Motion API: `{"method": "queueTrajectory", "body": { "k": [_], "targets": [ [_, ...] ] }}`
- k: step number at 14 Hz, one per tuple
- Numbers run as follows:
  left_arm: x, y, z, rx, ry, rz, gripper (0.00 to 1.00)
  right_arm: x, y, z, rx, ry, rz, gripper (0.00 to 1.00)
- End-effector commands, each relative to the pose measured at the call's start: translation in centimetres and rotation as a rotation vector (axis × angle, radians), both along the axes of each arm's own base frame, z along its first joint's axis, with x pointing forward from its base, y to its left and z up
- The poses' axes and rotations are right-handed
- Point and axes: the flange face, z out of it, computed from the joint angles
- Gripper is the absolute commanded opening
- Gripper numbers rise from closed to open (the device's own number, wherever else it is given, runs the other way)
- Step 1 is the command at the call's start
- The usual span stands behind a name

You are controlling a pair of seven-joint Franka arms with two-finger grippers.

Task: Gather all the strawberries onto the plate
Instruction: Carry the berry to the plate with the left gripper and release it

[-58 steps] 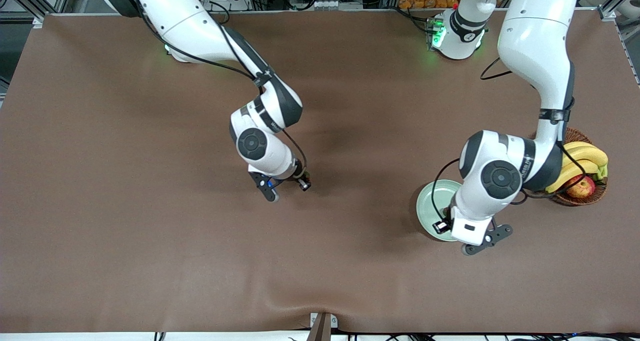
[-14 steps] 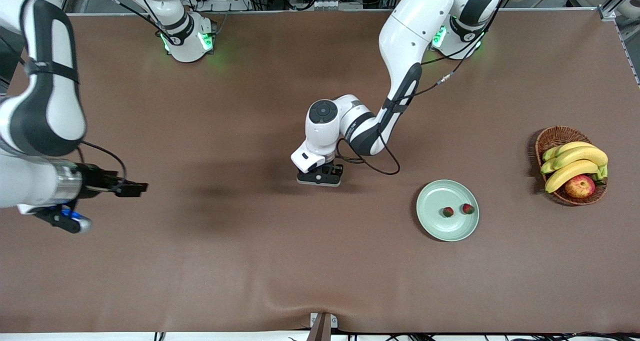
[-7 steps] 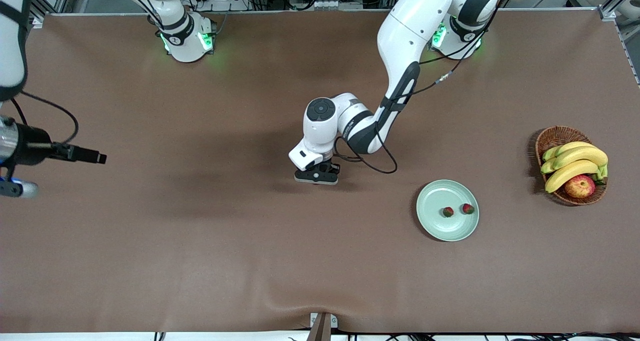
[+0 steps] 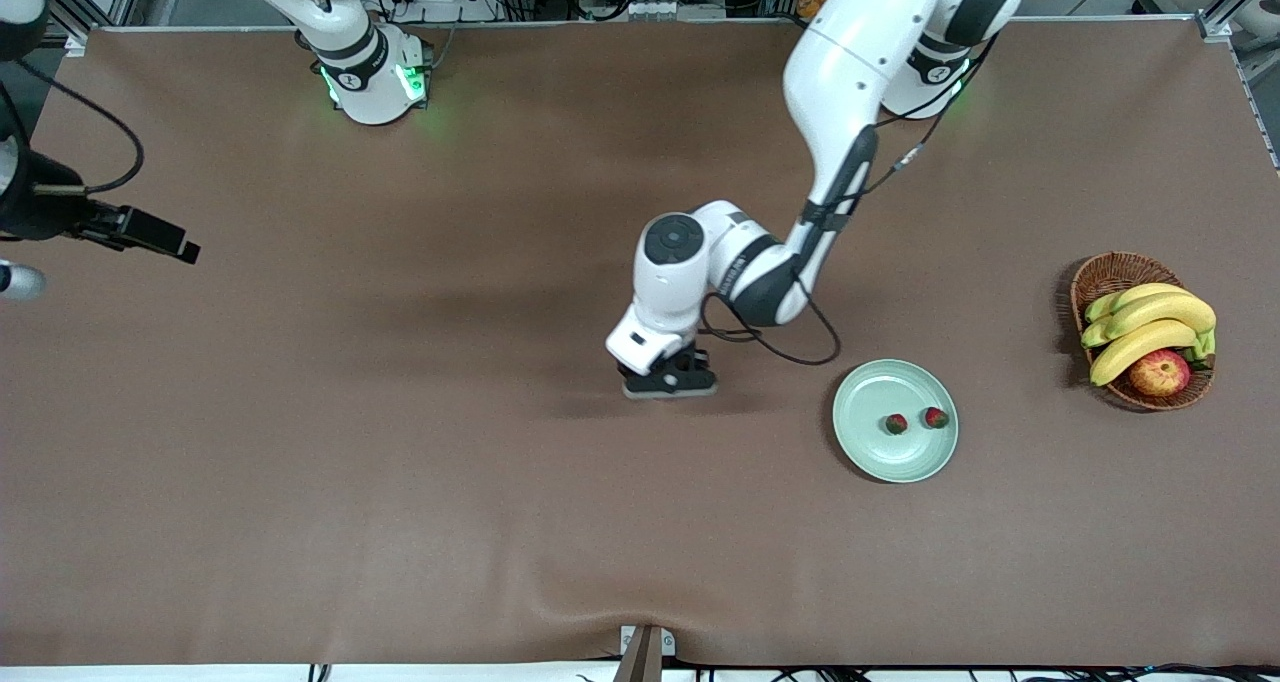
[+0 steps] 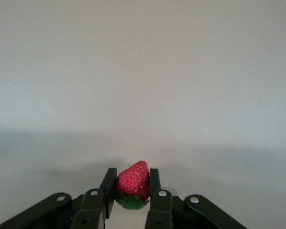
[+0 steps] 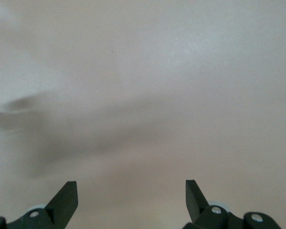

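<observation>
The robot's left gripper will release the strawberry on the mint-green plate, near the plate's rim [image 4: 866,386] away from the wicker basket.
My left gripper [image 4: 668,382] is shut on a red strawberry [image 5: 133,183] with a green leafy top and holds it just above the brown table, beside the plate toward the right arm's end. The strawberry is hidden under the hand in the front view. The pale mint-green plate [image 4: 872,459] holds two strawberries, one [image 4: 896,423] beside the other [image 4: 936,418]. My right gripper [image 6: 131,200] is open and empty over bare table at the right arm's end, mostly cut off in the front view.
A brown wicker basket [image 4: 1112,272] with bananas [image 4: 1150,327] and a red-yellow apple [image 4: 1160,373] stands at the left arm's end of the table, beside the plate. The brown cloth [image 4: 400,522] has a small bulge at its near edge.
My left gripper has moved toward the plate with the strawberry in it. My right arm has drawn back farther toward its own end of the table.
</observation>
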Motion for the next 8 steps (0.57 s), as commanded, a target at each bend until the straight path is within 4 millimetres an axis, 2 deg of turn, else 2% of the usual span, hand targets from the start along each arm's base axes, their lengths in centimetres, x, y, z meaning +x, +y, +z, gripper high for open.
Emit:
{"method": "queueTrajectory", "body": {
  "k": [1, 5, 7, 8],
  "targets": [
    [3.0, 5.7, 3.7, 0.036, 0.023, 0.139, 0.0, -2.6, -0.5, -0.3, -0.02, -0.037, -0.022, 1.0],
    [7.3, 15.1, 5.1, 0.089, 0.083, 0.322, 0.0, 0.5, -1.8, 2.7, -0.067, -0.059, -0.026, 1.0],
    [8.6, 19.6, 4.5, 0.114, 0.123, 0.419, 0.0, 1.9, -2.0, 4.0, -0.118, -0.052, -0.016, 1.0],
    [8.9, 21.5, 3.8, 0.131, 0.148, 0.442, 0.0, 1.8, -2.2, 4.2, -0.116, -0.046, -0.009, 1.0]
  ]
}}
